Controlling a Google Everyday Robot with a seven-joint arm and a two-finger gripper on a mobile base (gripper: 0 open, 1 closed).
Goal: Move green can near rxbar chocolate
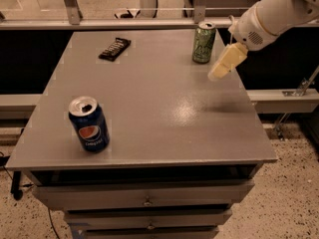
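The robot's gripper needs to next close on the middle (204, 44) of the green can, so that the can stays upright on the way to the rxbar chocolate.
The green can (204, 42) stands upright at the far right of the grey table (149, 108). The rxbar chocolate (115, 48), a flat black bar, lies at the far left-centre of the table. My gripper (223, 65) hangs above the table's right side, just right of and slightly nearer than the green can, apart from it. It holds nothing that I can see.
A blue Pepsi can (89, 124) stands upright near the front left of the table. A rail (149, 23) runs behind the table's far edge. Drawers (147, 200) sit below the front edge.
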